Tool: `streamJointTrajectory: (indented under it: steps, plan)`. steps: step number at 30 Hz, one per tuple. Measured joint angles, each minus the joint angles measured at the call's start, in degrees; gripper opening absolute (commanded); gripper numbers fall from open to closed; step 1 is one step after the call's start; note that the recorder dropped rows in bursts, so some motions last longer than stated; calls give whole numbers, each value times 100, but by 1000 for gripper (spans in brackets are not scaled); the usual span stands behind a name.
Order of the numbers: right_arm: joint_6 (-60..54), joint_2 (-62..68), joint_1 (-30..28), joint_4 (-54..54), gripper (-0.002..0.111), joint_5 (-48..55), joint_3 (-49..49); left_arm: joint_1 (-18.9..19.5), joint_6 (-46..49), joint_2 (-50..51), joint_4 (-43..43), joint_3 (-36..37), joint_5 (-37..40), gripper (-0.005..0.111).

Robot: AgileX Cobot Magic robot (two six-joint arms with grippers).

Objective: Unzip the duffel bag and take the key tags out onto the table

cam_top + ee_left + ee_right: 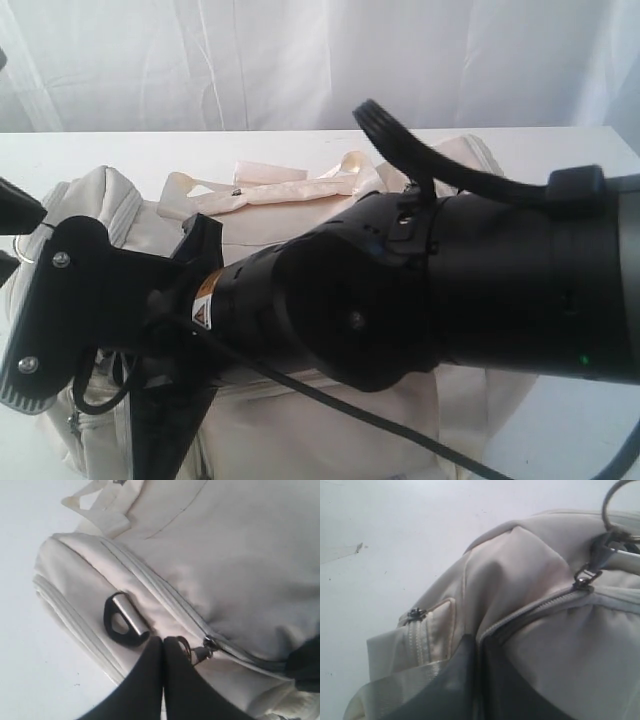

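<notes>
The zipper's pull ring sits outside the shut left fingers; I must back off, open, turn, close around the ring (187, 651), then pull.
The cream duffel bag (260, 430) lies on the white table (60, 155), mostly hidden by my right arm (480, 280), which reaches across it to the left. My left gripper (163, 640) is shut, tips in the air above the bag (225, 555) near a black D-ring (122, 620). The zipper slider (207, 644) and its pull ring (186, 646) lie below the fingers, untouched; nothing shows between the tips. My right gripper (479, 639) is shut on a fold of the bag (530, 565) where the zipper line meets its tips. The key tags are hidden.
Satin straps (270, 185) lie across the bag's far side. The same slider (583, 577) with its metal ring (615, 500) and a side-pocket zip (415, 615) show in the right wrist view. White curtains hang behind the table. A black cable (420, 150) loops over the right arm.
</notes>
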Motion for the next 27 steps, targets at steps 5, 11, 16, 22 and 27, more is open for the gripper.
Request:
streamJointTrajectory:
  steps: [5,11,16,22,27]
  plan:
    - [0,0,0,0,0,118,-13,0,-64,268,516,-3,-577,0]
    - [0,0,0,0,0,160,-20,0,-461,772,1139,-3,-1198,0]
    - [0,0,0,0,0,173,-20,0,-571,973,1241,-12,-1011,0]
    - [0,0,0,0,0,185,-20,0,-292,574,699,-186,101,0]
    - [0,0,0,0,0,185,-20,0,630,198,-123,-262,920,0]
